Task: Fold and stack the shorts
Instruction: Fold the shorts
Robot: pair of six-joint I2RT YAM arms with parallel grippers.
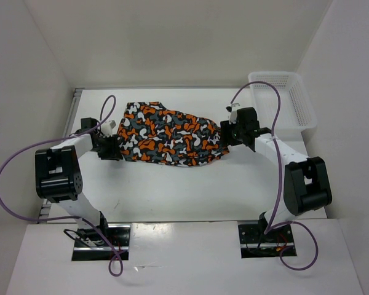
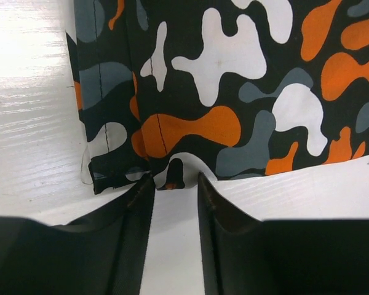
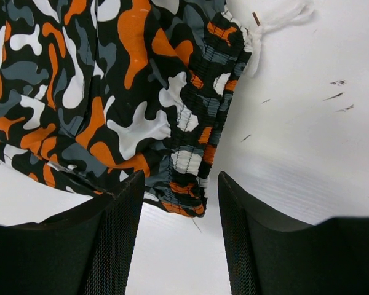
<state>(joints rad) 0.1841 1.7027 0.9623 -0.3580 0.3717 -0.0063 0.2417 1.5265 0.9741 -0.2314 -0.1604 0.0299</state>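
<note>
A piece of the shorts' lower layer pokes out past the upper layer, so next my left gripper pinches the upper layer's corner (image 2: pixel 172 171) and pulls it over that piece.
The camouflage shorts (image 1: pixel 169 134) lie spread across the middle of the white table, orange, black, white and grey. My left gripper (image 1: pixel 112 148) is open at their left hem; in the left wrist view the hem (image 2: pixel 172 153) lies just past the tips of my left gripper (image 2: pixel 175 181), nothing held. My right gripper (image 1: pixel 229 136) is open at their right end. In the right wrist view the elastic waistband (image 3: pixel 194 160) with a white drawstring (image 3: pixel 277 18) sits just ahead of my right gripper (image 3: pixel 179 184), not pinched.
A white plastic mesh basket (image 1: pixel 283 101) stands at the back right, close behind the right arm. Purple cables loop off both arms. White walls close in the table on the left, back and right.
</note>
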